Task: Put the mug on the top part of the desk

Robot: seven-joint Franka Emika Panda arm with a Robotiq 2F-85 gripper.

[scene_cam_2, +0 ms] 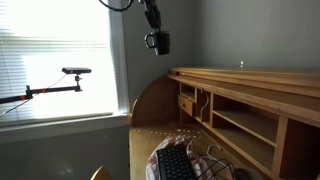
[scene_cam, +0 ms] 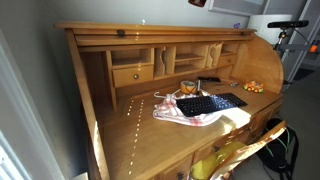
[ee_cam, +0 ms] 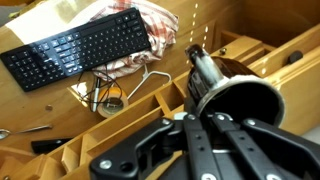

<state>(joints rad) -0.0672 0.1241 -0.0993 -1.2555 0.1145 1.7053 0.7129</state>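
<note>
Next, my gripper lets go of the mug on the desk's top board (scene_cam: 174, 25) above the middle cubbyholes. The mug still hangs well above that board.
The mug (ee_cam: 243, 104) is small and dark, and my gripper (ee_cam: 205, 118) is shut on its rim in the wrist view. In an exterior view the gripper (scene_cam_2: 153, 33) holds the mug (scene_cam_2: 160, 44) high in the air, left of and above the desk. The top part of the desk (scene_cam_2: 250, 77) is a long narrow wooden board, also seen in the other exterior view (scene_cam: 150, 28). The mug hangs well above this board and does not touch it. In the wrist view the cubbyholes and lower writing surface lie below the mug.
A black keyboard (scene_cam: 211, 103) lies on a pink and white cloth (scene_cam: 185, 116) on the lower surface, next to a roll of orange-brown tape (scene_cam: 188, 90). Small orange items (scene_cam: 252, 87) lie nearby. A window and a clamp arm (scene_cam_2: 60, 86) are beside the desk.
</note>
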